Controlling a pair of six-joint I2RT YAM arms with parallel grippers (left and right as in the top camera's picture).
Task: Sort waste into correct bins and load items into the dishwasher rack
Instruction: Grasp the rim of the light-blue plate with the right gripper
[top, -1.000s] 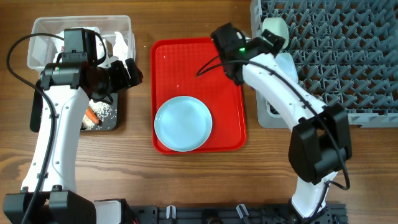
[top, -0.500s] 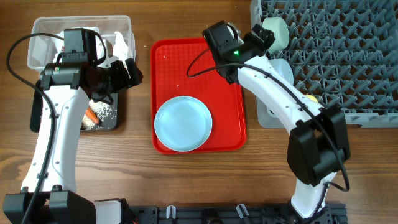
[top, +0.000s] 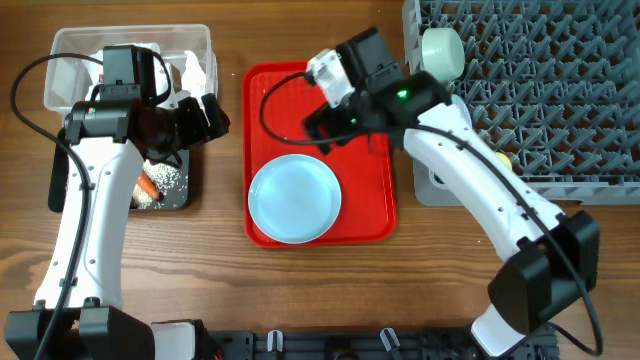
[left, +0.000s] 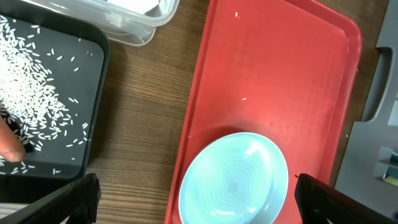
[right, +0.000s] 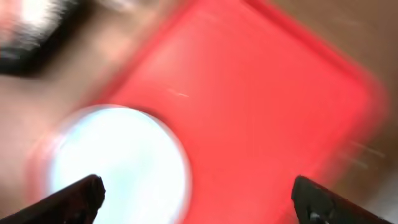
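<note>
The light blue plate's rim (top: 336, 180) (right: 188, 183) should be gripped next by my right gripper, which will go to the side facing the dishwasher rack and close there.
The large light blue plate (top: 295, 198) lies on the front half of a flat red tray (top: 370, 215). My right gripper (top: 325, 130) is open and empty, above the tray just behind the plate. Its wrist view is blurred and shows the plate (right: 118, 162) and the gripper (right: 199, 193). My left gripper (top: 205, 115) is open and empty between the bins and the red tray; the left wrist view shows the gripper (left: 193, 190) and the plate (left: 233, 180). The black tray (top: 180, 200) holds rice (top: 165, 178) and the carrot (top: 147, 187). The clear tub (top: 70, 45) holds napkins (top: 190, 68).
The grey dishwasher rack (top: 540, 80) fills the back right, with the mint green bowl (top: 442, 50) at its left end and the yellow cup (top: 500, 158) near its front edge. My right arm crosses the rack's front left corner.
My right arm has swung left from the rack's edge to over the red tray, its gripper now near the plate. The left arm has not moved.
</note>
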